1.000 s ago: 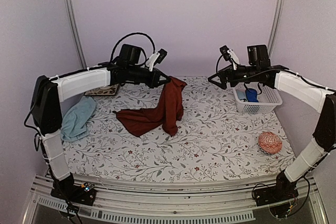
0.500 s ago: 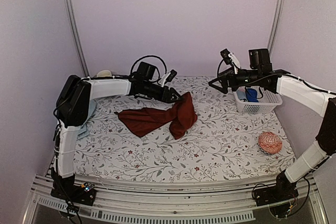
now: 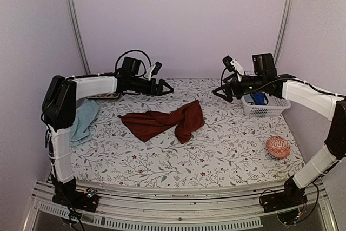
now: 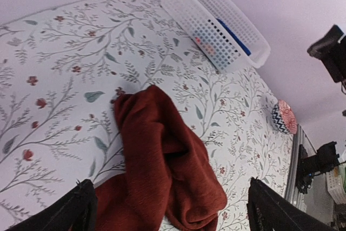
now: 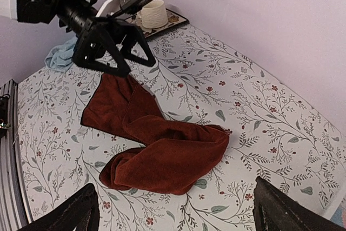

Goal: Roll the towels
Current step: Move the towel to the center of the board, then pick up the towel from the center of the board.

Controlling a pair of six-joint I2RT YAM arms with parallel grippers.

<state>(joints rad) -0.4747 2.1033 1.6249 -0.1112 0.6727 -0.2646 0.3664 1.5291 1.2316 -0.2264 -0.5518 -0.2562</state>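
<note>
The left gripper needs to close on the back corner [image 3: 121, 116] of the dark maroon towel, at the end closest to the pale blue towel.
The dark maroon towel [image 3: 162, 123] lies crumpled on the flowered table, its right end folded over into a thick lump [image 5: 162, 158]. It fills the lower middle of the left wrist view [image 4: 162, 171]. My left gripper [image 3: 166, 86] hovers open above and behind the towel, touching nothing; its fingers [image 4: 81, 209] frame the cloth from a height. The pale blue towel [image 3: 84, 120] is bunched at the table's left edge, also seen far left [image 5: 60, 55]. My right gripper [image 3: 219, 91] hangs open in the air to the right of the maroon towel, empty.
A white basket [image 3: 265, 105] at the back right holds a small blue object [image 3: 259, 98]. An orange-pink patterned bowl [image 3: 278, 147] rests near the right front. A tray with a cream cup [image 5: 154, 14] sits at the back left corner.
My left gripper opened and let go of the maroon towel, then drew back left and up. The towel dropped onto the table. My right gripper edged slightly left.
</note>
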